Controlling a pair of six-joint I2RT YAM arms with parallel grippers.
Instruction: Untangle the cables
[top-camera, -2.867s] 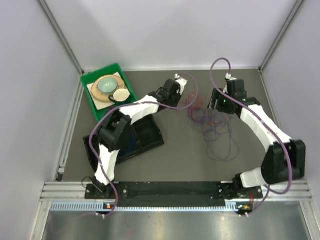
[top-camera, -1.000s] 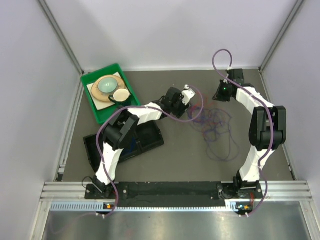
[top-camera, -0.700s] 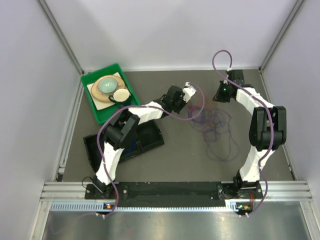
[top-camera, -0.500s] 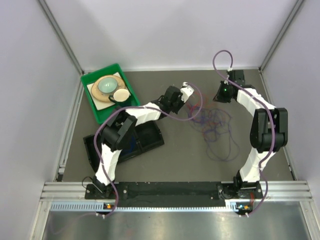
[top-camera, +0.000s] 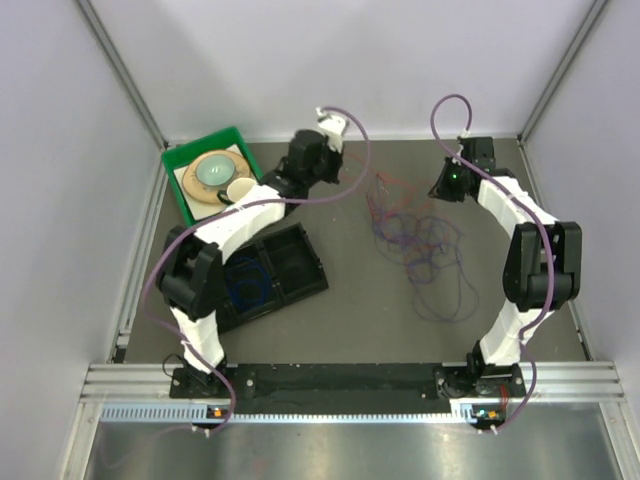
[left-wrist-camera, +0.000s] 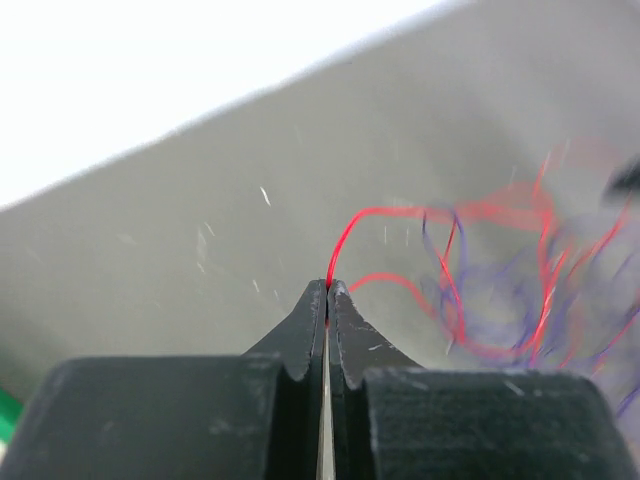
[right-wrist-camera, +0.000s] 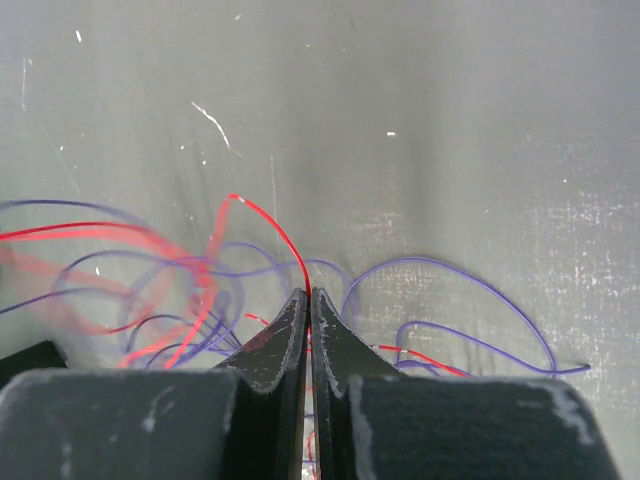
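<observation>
Purple loops run through the red strands of cable in both my grippers, so my left gripper will raise its piece while my right gripper opens and grabs the purple loops (top-camera: 430, 240).
The cables (top-camera: 420, 240) lie as a loose tangle of thin red and purple wires on the grey table, right of centre. In the left wrist view my left gripper (left-wrist-camera: 327, 289) is shut on a red cable (left-wrist-camera: 352, 222). That strand arcs away to the right into the blurred tangle (left-wrist-camera: 510, 300). The left wrist (top-camera: 305, 155) is raised near the back wall, left of the tangle. My right gripper (right-wrist-camera: 308, 293) is shut on another red strand (right-wrist-camera: 275, 225), at the tangle's back right edge. Purple loops (right-wrist-camera: 470, 285) lie around it.
A green tray (top-camera: 180, 200) holding a plate and bowl stands at the back left. A black three-compartment tray (top-camera: 300, 270) lies left of centre with a blue coil (top-camera: 245, 290) in it. Walls enclose the table on three sides.
My left gripper has shut on the red cable. The left arm has swung back and left, drawing that strand out of the tangle. The right arm has shifted and come down a little, and its gripper has shut.
</observation>
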